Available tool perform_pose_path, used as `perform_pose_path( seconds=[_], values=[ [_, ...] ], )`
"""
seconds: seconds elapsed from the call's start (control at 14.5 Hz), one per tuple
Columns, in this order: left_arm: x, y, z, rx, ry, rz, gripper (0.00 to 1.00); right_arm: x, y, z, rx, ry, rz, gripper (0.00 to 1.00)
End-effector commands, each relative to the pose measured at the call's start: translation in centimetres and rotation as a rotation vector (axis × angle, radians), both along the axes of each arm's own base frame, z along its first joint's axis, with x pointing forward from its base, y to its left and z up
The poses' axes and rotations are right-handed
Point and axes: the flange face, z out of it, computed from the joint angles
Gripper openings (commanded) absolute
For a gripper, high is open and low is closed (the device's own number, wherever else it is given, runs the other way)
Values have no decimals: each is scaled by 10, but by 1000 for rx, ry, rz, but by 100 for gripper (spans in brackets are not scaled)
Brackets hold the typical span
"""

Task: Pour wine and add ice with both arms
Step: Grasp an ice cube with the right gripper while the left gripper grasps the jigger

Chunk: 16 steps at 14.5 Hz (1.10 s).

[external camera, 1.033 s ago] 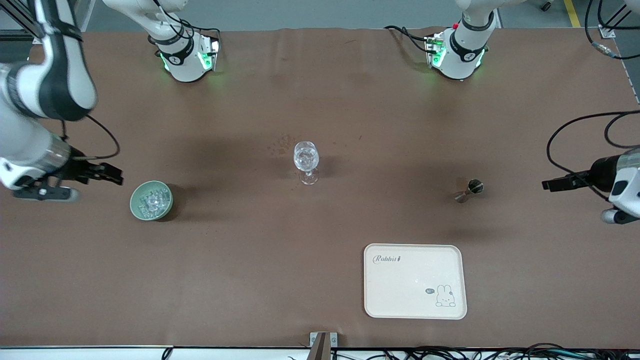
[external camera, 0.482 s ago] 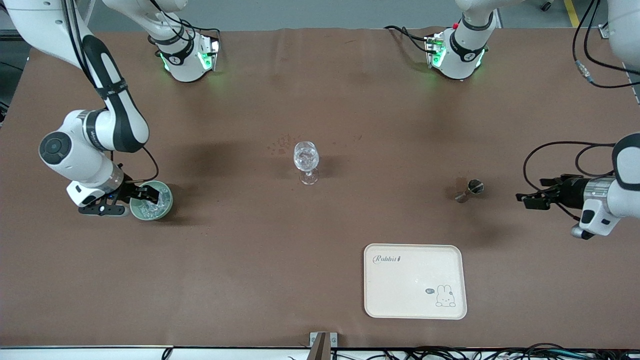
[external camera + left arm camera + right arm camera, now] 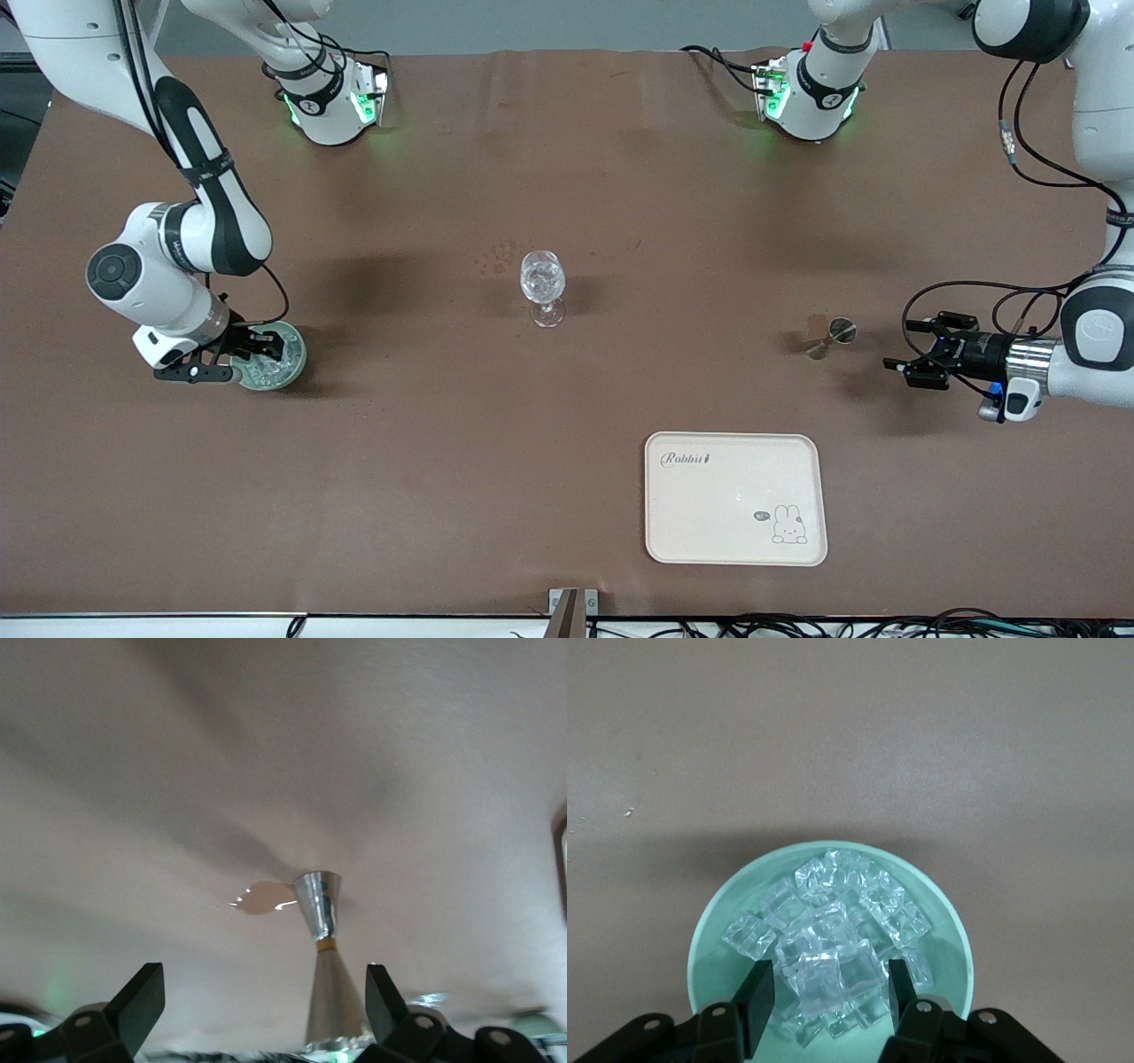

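Note:
I need to next close my left gripper around the metal cup's narrow middle [image 3: 829, 341] [image 3: 326, 943], there between the two wide ends of the cup.
The wine's vessel, a small shiny metal cup [image 3: 832, 338], stands on the brown table toward the left arm's end. My left gripper [image 3: 904, 347] is open, low over the table just beside the cup and apart from it. In the left wrist view the cup [image 3: 319, 904] shows ahead of the open gripper [image 3: 264, 994], nearer one finger. The ice [image 3: 833, 930], a heap of clear cubes, fills the pale green bowl [image 3: 709, 935]. My right gripper [image 3: 828, 990] is closing, its fingers down in the bowl on either side of the top cubes. The front view shows that gripper [image 3: 259, 346] over the bowl [image 3: 296, 361].
A clear stemmed wine glass [image 3: 542, 285] stands at the table's middle. A cream tray [image 3: 735, 532] with a rabbit print lies nearer the front camera, toward the left arm's end. Cables hang from both arms.
Both arms have swung in and come down. The right gripper moved from beside the bowl to over it, fingers into the ice. The left gripper moved closer to the metal cup.

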Motion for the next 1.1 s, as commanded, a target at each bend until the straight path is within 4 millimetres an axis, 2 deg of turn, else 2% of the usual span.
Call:
perform_pose_path(
  seconds=[0.0,0.28,0.48,0.62,1.03],
  values=[
    [2,-14,-16,-19,73,44,98,-4,1,-4,2,10,-5,60],
    [-7,-24,-61,-162,138,145,90,-5,1,-5,2,13,-7,54],
    [-15,-40,-67,-228,207,166,88,-4,2,-5,2,13,-7,46],
    [-16,-43,-71,-224,225,173,86,-4,4,-4,2,13,-5,42],
    [-21,-48,-83,-230,263,180,81,-4,4,-5,2,11,-5,37]
  ],
)
